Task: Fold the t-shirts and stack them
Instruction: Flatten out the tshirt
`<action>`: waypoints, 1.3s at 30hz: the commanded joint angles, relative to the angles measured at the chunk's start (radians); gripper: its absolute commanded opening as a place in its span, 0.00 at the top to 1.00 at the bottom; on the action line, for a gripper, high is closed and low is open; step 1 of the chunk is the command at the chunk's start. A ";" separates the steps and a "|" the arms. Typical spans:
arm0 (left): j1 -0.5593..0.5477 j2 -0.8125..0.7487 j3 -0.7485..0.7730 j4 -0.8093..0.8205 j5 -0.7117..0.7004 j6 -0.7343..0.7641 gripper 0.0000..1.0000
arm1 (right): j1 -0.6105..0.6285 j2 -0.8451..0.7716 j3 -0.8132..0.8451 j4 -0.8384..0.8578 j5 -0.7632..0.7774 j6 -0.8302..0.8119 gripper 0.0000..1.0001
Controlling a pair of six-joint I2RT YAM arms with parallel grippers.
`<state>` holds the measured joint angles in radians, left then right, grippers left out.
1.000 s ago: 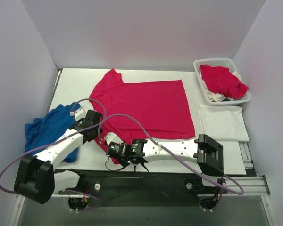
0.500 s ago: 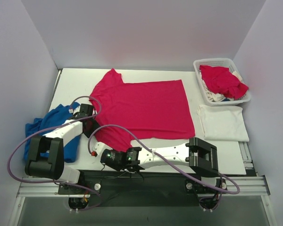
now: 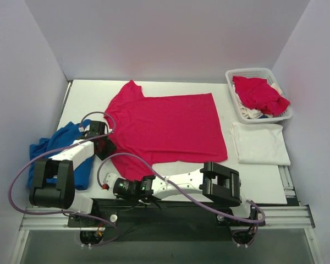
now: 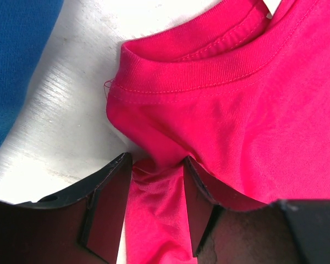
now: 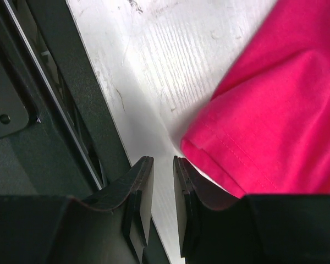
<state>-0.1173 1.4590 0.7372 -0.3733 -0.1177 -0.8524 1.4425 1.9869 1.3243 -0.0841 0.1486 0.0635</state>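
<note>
The sleeve of the red t-shirt is outside the narrow gap of my right gripper, so that gripper should open wider, move over and close on the sleeve's hem corner (image 5: 191, 144).
A bright pinkish-red t-shirt (image 3: 170, 126) lies spread flat in the middle of the table, collar to the left. My left gripper (image 3: 102, 144) sits at the collar side. In the left wrist view a bunched fold of the red t-shirt (image 4: 220, 99) just below the ribbed collar fills the space between the jaws of the left gripper (image 4: 157, 165), which is shut on it. My right gripper (image 3: 114, 187) is low at the table's front edge. In its wrist view the right gripper (image 5: 162, 165) shows a narrow bare gap, with the sleeve hem (image 5: 220, 154) beside one finger, not between the two.
A folded white t-shirt (image 3: 259, 143) lies at the right. Behind it a white lattice basket (image 3: 247, 72) holds a crumpled red shirt (image 3: 258, 93) and some white cloth. A blue cloth (image 3: 58, 148) is heaped at the left edge. The dark front rail (image 5: 38, 137) runs beside the right gripper.
The left arm has drawn back to the shirt's collar side. The right arm has slid left along the front edge, its jaws narrowing, and now sits beside the sleeve hem.
</note>
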 commanded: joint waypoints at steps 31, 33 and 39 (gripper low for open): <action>0.050 0.020 -0.015 0.050 0.021 0.018 0.48 | -0.014 -0.157 -0.095 -0.017 0.163 0.052 1.00; 0.053 0.023 -0.012 0.048 0.020 0.019 0.48 | -0.007 -0.177 -0.115 -0.019 0.151 0.055 1.00; 0.057 0.023 -0.005 0.045 0.018 0.023 0.47 | 0.009 -0.162 -0.119 0.007 0.108 0.038 1.00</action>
<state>-0.0734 1.4628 0.7261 -0.3305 -0.0738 -0.8516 1.4425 1.8381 1.2060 -0.0689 0.2703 0.1005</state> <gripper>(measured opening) 0.524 0.026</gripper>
